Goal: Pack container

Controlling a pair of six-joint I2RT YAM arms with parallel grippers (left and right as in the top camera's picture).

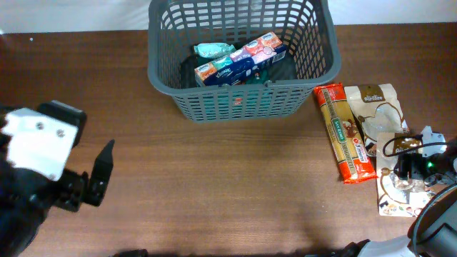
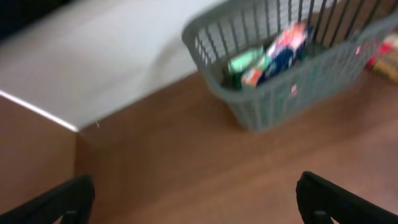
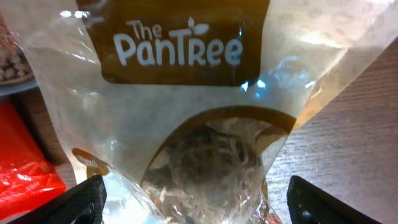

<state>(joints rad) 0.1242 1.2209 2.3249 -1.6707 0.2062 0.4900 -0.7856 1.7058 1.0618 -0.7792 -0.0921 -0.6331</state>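
The crumpled clear window of the nearer bag spreads wide between my right gripper's fingers, so next I move toward the bag's brown label and pinch the film [image 3: 186,99] below it.
The dark grey slotted container [image 1: 243,100] stands at the back middle of the table, holding a blue box, a teal packet and other packets; it also shows in the left wrist view [image 2: 292,87]. My left gripper [image 2: 193,199] is open and empty over bare wood at the front left, seen from overhead [image 1: 100,175]. My right gripper [image 3: 196,199] is open, its fingers either side of a clear "The PanTree" bag [image 3: 199,124], the nearer of two such bags [image 1: 403,189] at the right edge. A red pasta packet [image 1: 344,132] lies left of them.
A second PanTree bag [image 1: 373,107] lies behind the nearer one. A white wall or backdrop runs behind the table. The right arm's cables lie over the nearer bag.
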